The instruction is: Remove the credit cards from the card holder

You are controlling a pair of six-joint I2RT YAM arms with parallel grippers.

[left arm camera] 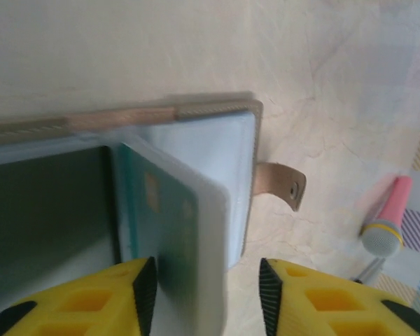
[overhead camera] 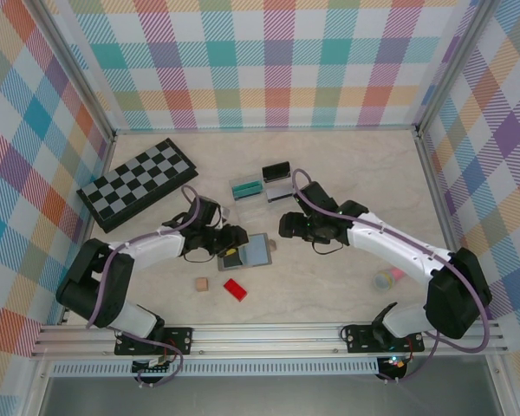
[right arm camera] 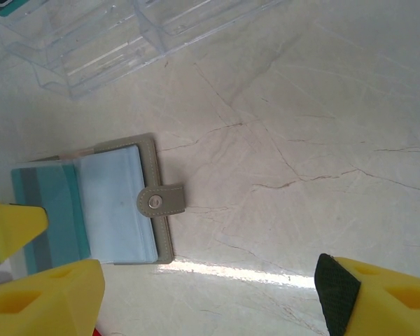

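The sleeve stands up with the teal credit card inside, so my right gripper should hold the sleeve down while my left gripper takes the card's spine-side edge (left arm camera: pixel 129 203).
The grey card holder (overhead camera: pixel 253 251) lies open on the table between the two arms, its snap strap (right arm camera: pixel 161 201) pointing right. One clear sleeve stands up from it with a teal credit card (left arm camera: pixel 161 224) inside, and the same card (right arm camera: pixel 52 210) shows in the right wrist view. My left gripper (left arm camera: pixel 207 290) is open around this sleeve, which sits close to the left pad with a gap to the right pad. Just right of the holder, my right gripper (right arm camera: pixel 210 287) hovers wide open over bare table. It holds nothing.
Clear plastic trays (overhead camera: pixel 260 185) sit behind the holder, one with a teal piece, one with a black piece. A chessboard (overhead camera: pixel 139 182) lies back left. A red block (overhead camera: pixel 235 289) and a tan cube (overhead camera: pixel 202 283) are near the front. A pink-and-grey object (left arm camera: pixel 388 224) lies right.
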